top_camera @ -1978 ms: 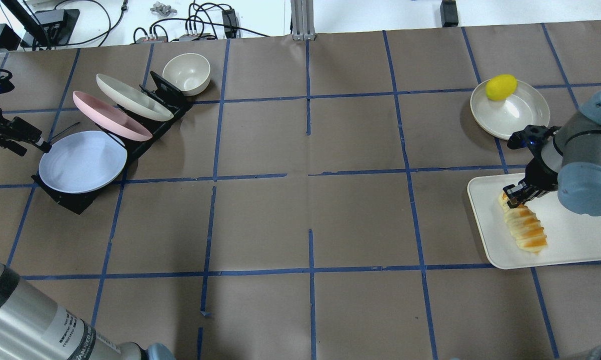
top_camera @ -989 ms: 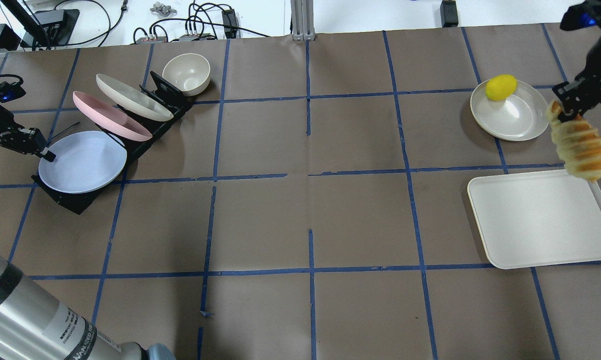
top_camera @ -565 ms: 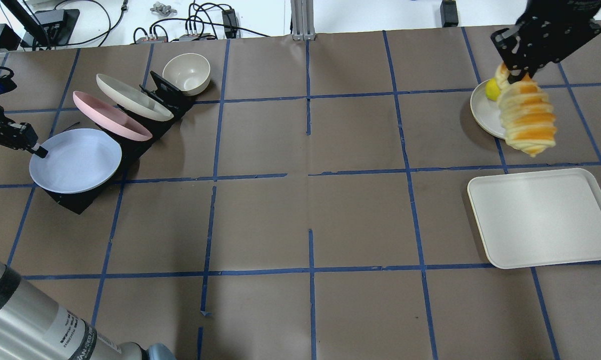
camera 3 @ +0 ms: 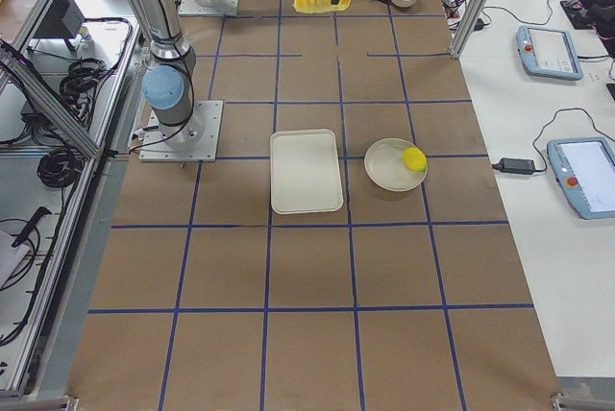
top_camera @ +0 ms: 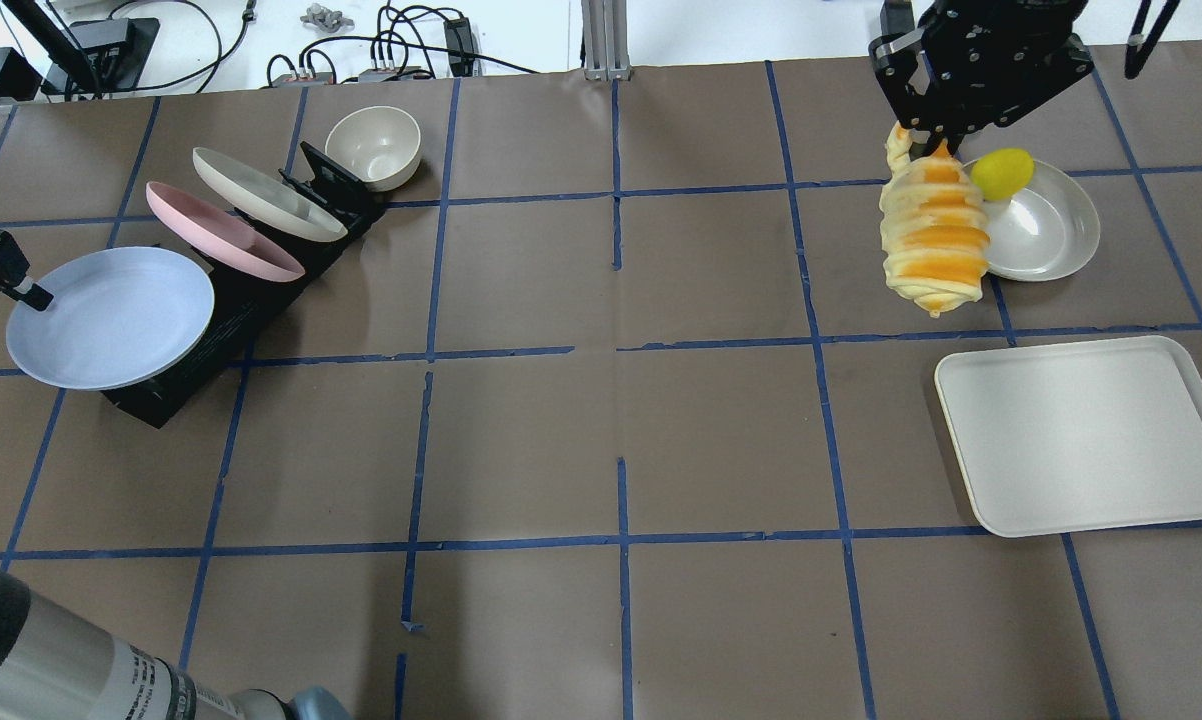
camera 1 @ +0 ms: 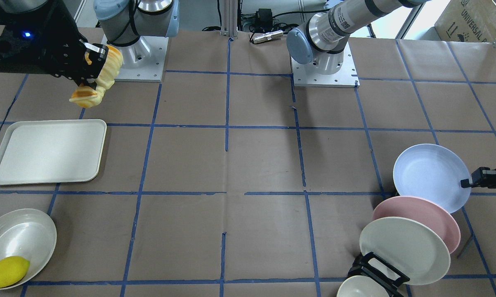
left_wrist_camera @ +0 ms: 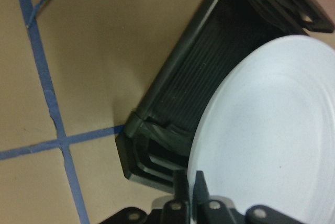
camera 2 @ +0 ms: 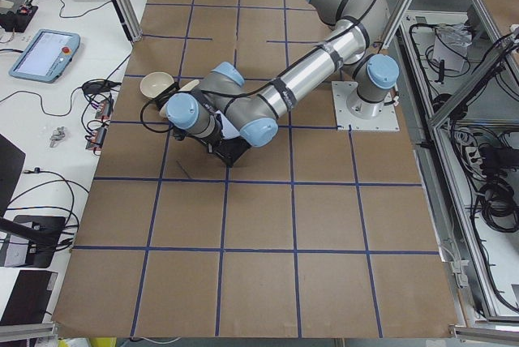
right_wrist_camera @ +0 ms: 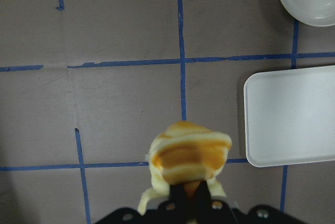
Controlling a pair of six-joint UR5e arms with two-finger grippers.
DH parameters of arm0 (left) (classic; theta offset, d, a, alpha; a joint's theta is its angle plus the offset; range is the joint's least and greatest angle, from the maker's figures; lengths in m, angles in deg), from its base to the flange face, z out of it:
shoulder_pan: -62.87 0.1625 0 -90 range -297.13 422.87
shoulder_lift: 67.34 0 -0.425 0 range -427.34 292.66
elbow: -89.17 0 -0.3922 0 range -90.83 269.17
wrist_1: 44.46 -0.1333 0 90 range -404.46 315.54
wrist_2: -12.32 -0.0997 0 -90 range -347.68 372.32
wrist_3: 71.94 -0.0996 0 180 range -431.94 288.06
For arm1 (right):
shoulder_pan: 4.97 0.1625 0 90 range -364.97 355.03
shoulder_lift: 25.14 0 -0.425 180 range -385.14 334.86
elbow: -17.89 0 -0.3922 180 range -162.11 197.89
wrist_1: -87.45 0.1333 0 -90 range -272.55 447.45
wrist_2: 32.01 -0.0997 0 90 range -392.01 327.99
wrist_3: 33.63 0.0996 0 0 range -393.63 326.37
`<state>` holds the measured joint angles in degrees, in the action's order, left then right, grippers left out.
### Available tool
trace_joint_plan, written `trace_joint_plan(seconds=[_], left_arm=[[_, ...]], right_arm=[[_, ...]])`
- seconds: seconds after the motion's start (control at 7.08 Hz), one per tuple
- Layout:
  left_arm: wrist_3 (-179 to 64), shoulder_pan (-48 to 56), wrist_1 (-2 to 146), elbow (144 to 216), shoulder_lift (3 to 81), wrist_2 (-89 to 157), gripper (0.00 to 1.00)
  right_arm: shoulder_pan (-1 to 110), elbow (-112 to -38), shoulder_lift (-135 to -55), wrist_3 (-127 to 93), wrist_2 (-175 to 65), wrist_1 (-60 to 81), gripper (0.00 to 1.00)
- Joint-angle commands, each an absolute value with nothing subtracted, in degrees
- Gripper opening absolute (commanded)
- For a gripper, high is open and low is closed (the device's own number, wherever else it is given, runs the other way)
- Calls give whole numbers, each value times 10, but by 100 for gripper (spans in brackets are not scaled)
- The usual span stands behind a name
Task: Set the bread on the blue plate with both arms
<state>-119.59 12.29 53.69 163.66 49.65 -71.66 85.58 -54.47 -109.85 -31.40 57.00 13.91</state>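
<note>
My left gripper needs to set the blue plate free on the mid-table tape gap [camera 1: 222,198], in the space that lies between the white tray and the rack.
The bread [top_camera: 936,240] is held roughly level by my right gripper [top_camera: 926,140], which is shut on its back end, high above the table beside the lemon dish. It also shows in the front view [camera 1: 97,88] and the right wrist view [right_wrist_camera: 189,153]. My left gripper [top_camera: 31,295] is shut on the left rim of the blue plate [top_camera: 111,318]. The plate is tilted and partly overhangs the end of the black rack [top_camera: 251,300]. The left wrist view shows the fingers [left_wrist_camera: 180,182] pinching the plate's [left_wrist_camera: 272,140] edge.
A pink plate [top_camera: 223,232] and a cream plate [top_camera: 266,193] stand in the rack, a cream bowl [top_camera: 373,147] behind it. A white tray [top_camera: 1086,435] lies at the right. A lemon [top_camera: 1002,172] sits in a cream dish [top_camera: 1046,225].
My right gripper lifted the bread off the white tray and carried it up and leftward past the lemon dish. My left gripper closed on the blue plate's rim and began to lift it out of the rack.
</note>
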Motion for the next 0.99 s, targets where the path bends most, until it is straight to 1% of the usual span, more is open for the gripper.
trace_joint_plan(seconds=[0.0, 0.28, 0.42, 0.57, 0.85], left_arm=[[-1166, 104, 562, 1691, 410, -719, 11], [-1076, 43, 560, 1760, 330, -718, 11], [-1038, 1, 558, 1777, 305, -717, 11], [-993, -48, 557, 1787, 300, -709, 11], [-937, -137, 538, 1789, 313, -694, 11]], right_arm=[[856, -546, -1082, -329, 570, 149, 6], [856, -552, -1083, -329, 574, 146, 6], [856, -572, -1081, -333, 575, 142, 6], [856, -599, -1090, -329, 572, 139, 6], [856, -609, -1096, -327, 572, 121, 6]])
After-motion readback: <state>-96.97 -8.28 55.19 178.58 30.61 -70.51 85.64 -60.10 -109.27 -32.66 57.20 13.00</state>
